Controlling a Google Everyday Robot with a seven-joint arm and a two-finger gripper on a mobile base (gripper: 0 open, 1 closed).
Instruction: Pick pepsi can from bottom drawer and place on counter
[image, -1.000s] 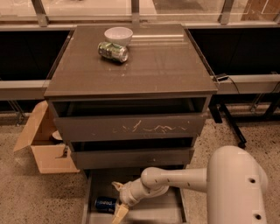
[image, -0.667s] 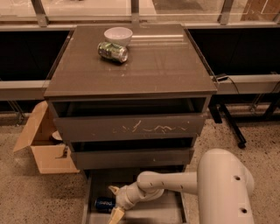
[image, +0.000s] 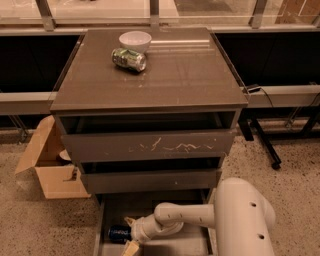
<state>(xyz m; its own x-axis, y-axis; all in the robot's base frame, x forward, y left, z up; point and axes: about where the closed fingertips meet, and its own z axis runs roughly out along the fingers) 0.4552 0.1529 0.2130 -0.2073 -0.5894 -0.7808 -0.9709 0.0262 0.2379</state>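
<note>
The robot's gripper will close on the end of the pepsi can (image: 126, 234) that is closest to the white arm, inside the open bottom drawer.
The pepsi can (image: 119, 233), blue, lies on its side on the floor of the open bottom drawer (image: 176, 246), near the drawer's left rail. My gripper (image: 130, 235) reaches into the drawer from the right on the white arm (image: 185, 217). Its pale fingertips stand one above and one below the can's right end, right beside it. The counter (image: 185, 75) is the wide glossy top of the cabinet, well above the gripper.
A green and silver can (image: 129, 59) lies on its side on the counter next to a white bowl (image: 135, 40). Two scratched drawers (image: 150, 146) sit above the bottom drawer. An open cardboard box (image: 50, 165) stands on the floor at the left.
My gripper and arm have moved left along the drawer, closing in on the can's right end. The can has not moved.
</note>
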